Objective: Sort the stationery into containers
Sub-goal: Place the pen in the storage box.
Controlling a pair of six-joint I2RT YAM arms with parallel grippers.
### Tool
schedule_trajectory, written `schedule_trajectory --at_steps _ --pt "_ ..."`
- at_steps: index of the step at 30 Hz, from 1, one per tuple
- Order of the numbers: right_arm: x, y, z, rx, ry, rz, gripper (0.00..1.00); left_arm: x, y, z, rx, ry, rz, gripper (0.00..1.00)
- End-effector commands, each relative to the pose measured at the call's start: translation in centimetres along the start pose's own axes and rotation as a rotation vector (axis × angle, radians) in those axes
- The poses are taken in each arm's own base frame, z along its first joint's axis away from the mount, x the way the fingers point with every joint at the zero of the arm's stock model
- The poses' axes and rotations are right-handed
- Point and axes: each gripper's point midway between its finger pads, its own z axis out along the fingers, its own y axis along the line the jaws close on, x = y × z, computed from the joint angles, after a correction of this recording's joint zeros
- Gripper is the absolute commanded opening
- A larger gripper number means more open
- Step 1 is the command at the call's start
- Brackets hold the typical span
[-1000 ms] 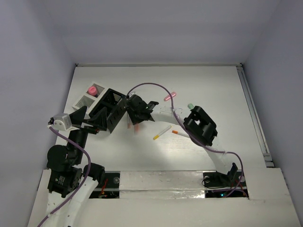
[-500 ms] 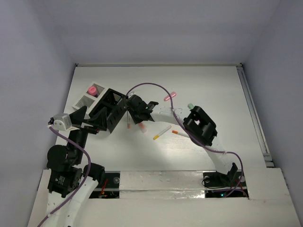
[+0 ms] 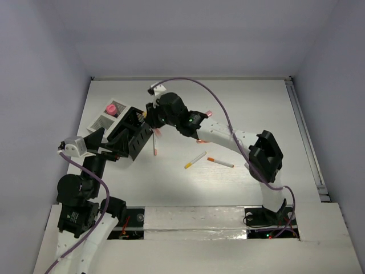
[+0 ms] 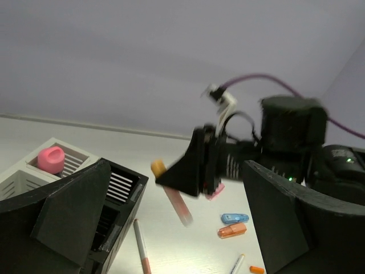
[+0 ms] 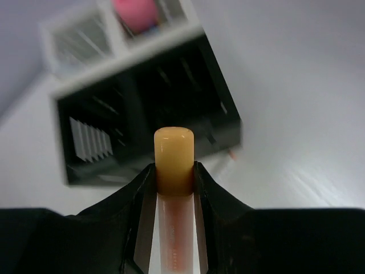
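Next, my right gripper lets go of the pen in the empty section of the white compartmented box point(image 3: 109, 124) point(image 5: 100, 41), next to the pink marker. The held pen is now over the table, just to the right of the black box.
My right gripper point(image 3: 151, 117) is shut on a thin pen point(image 5: 174, 165) with an orange-yellow cap and holds it in the air over the table, just to the right of the black divided box point(image 3: 132, 132). The pen point(image 4: 177, 202) hangs tilted in the left wrist view. My left gripper point(image 3: 109, 144) is wide open at the box's near left side, both fingers in the air, clear of the box point(image 4: 117, 194). The white compartmented box point(image 3: 104, 121) holds a thick, round pink object point(image 3: 112, 108). A pinkish pen point(image 3: 155, 144) lies on the table beside the black box.
A white pen with a yellow end point(image 3: 195, 159) and an orange-tipped pen point(image 3: 220, 162) lie mid-table. A pink marker point(image 3: 205, 116) shows beside the right arm. A blue marker point(image 4: 235, 218) and an orange marker point(image 4: 231, 230) lie beyond the held pen.
My right gripper has lifted one pen off the table and swung up and left to just right of the black box. The other pen stays on the table. The left arm has not moved.
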Motion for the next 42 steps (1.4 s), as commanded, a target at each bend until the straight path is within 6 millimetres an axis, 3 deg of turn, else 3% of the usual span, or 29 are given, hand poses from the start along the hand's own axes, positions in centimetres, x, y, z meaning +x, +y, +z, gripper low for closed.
schedule_trajectory --at_steps 1,5,8,13,23,31,42 --pt "-9.2 6.5 -0.9 -0.296 -0.287 0.056 0.24 -0.4 0.2 0.5 -0.016 -0.014 -0.006 0.99" --pt "-14.0 9.6 -0.1 -0.454 -0.464 0.128 0.26 -0.5 0.3 0.5 -0.023 -0.02 -0.007 0.99" --pt "-16.2 11.6 0.5 -0.59 -0.573 0.193 0.25 -0.7 0.5 0.4 -0.035 -0.027 -0.003 0.99" --pt "-17.9 13.1 2.2 -0.718 -0.666 0.286 0.22 -0.6 0.6 0.5 -0.038 -0.023 -0.002 0.99" --pt "-16.9 13.2 5.6 -0.719 -0.739 0.309 0.21 -1.0 0.5 0.2 -0.032 -0.039 -0.003 0.99" --pt "-15.0 13.1 8.7 -0.564 -0.818 0.367 0.21 -0.9 0.6 0.3 -0.036 -0.034 -0.001 0.99" --pt "-14.0 12.0 10.2 -0.387 -0.902 0.417 0.22 -0.9 0.6 0.3 -0.036 -0.034 0.001 0.99"
